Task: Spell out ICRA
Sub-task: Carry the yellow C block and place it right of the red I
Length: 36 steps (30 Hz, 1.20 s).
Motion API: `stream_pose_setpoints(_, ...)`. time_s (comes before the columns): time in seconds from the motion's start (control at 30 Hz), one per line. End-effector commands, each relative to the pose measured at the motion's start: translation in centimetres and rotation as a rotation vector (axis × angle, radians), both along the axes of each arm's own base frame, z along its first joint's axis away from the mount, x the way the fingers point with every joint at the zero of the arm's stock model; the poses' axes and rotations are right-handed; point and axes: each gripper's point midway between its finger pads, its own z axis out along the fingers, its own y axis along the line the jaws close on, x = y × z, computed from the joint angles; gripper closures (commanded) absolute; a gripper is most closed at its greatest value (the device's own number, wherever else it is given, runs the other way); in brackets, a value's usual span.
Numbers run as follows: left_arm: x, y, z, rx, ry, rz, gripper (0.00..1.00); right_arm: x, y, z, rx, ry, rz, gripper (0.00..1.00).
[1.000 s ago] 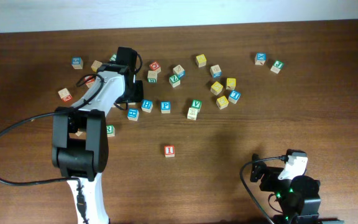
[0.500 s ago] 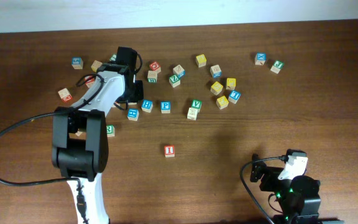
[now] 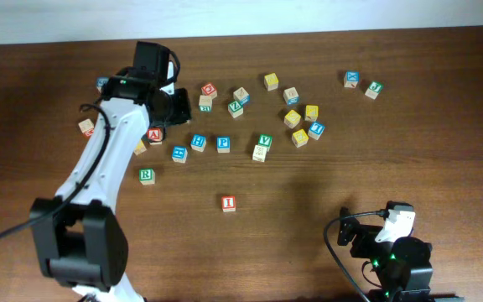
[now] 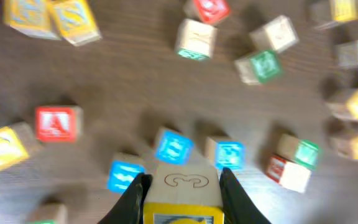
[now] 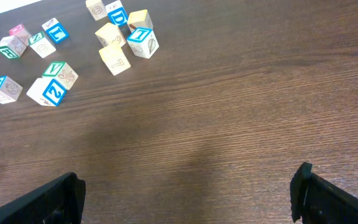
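The yellow-faced wooden block will leave my left gripper close beside the red I block (image 3: 247, 202), on its side toward my right gripper.
My left gripper (image 3: 177, 107) is shut on a wooden block with a yellow face (image 4: 182, 194) and holds it above the scattered letter blocks at the table's back left. The left wrist view (image 4: 183, 179) shows a carved 3 on the block's top between the fingers. A red I block (image 3: 228, 203) lies alone at the middle front. A red A block (image 3: 153, 134) (image 4: 56, 122) lies below my left gripper, and a green R block (image 3: 146, 175) lies further forward. My right gripper (image 5: 185, 193) is open and empty at the front right (image 3: 367, 238).
Several blue, green and yellow letter blocks lie across the back middle, among them a blue P (image 3: 223, 143) and a green V (image 3: 264, 139). Two more blocks (image 3: 352, 79) sit at the back right. Bare wood lies around the I block.
My left arm has lifted almost straight up with the yellow block in its fingers, uncovering the red A block. The right arm has not moved.
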Motion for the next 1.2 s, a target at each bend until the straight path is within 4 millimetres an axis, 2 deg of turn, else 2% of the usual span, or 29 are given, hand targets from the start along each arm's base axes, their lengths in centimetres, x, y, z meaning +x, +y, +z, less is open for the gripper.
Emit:
stream_pose_setpoints(0.0, -3.5, -5.6, 1.2, -0.153, 0.088, -0.104, 0.85, 0.0, -0.3, 0.2, -0.008, -0.004, -0.015, 0.02)
stream_pose_setpoints(0.03, -4.9, -7.0, 0.8, -0.143, 0.127, -0.14, 0.82, 0.0, -0.3, 0.2, -0.009, -0.005, -0.015, 0.02)
stream_pose_setpoints(0.13, -9.1, -11.2, -0.2, -0.062, 0.208, -0.183, 0.84, 0.0, -0.3, 0.1, -0.008, -0.004, -0.015, 0.02)
stream_pose_setpoints(0.23, -12.6, -13.2, -2.4, 0.037, 0.256, -0.18, 0.84, 0.0, -0.3, 0.2, -0.008, -0.004, -0.015, 0.02)
stream_pose_setpoints(0.33, -16.6, -14.2, -6.5, 0.121, 0.306, -0.172, 0.84, 0.0, -0.3, 0.2, -0.008, -0.004, -0.015, 0.02)
stream_pose_setpoints(0.43, -18.4, -15.2, -8.7, 0.122, 0.313, -0.185, 0.84, 0.0, -0.3, 0.2, -0.008, -0.004, -0.015, 0.02)
stream_pose_setpoints(0.57, -18.5, -18.0, -8.6, 0.078, 0.247, -0.245, 0.84, 0.0, -0.3, 0.2, -0.008, -0.004, -0.015, 0.02)
stream_pose_setpoints(0.63, -18.4, -18.6, -8.5, 0.065, 0.229, -0.255, 0.84, 0.0, -0.3, 0.2, -0.008, -0.004, -0.015, 0.02)
stream_pose_setpoints(0.8, -18.4, -18.5, -8.7, 0.069, 0.23, -0.254, 0.85, 0.0, -0.3, 0.2, -0.008, -0.004, -0.015, 0.02)
stream_pose_setpoints(1.03, -19.1, -17.8, -10.1, 0.082, 0.249, -0.245, 0.85, 0.0, -0.3, 0.2, -0.008, -0.004, -0.015, 0.02)
stream_pose_setpoints(1.1, -18.9, -17.6, -10.1, 0.09, 0.239, -0.238, 0.85, 0.0, -0.3, 0.2, -0.009, -0.005, -0.015, 0.02)
stream_pose_setpoints(1.17, -17.9, -16.4, -10.2, 0.16, 0.186, -0.21, 0.85, 0.0, -0.3, 0.2, -0.008, -0.004, -0.015, 0.02)
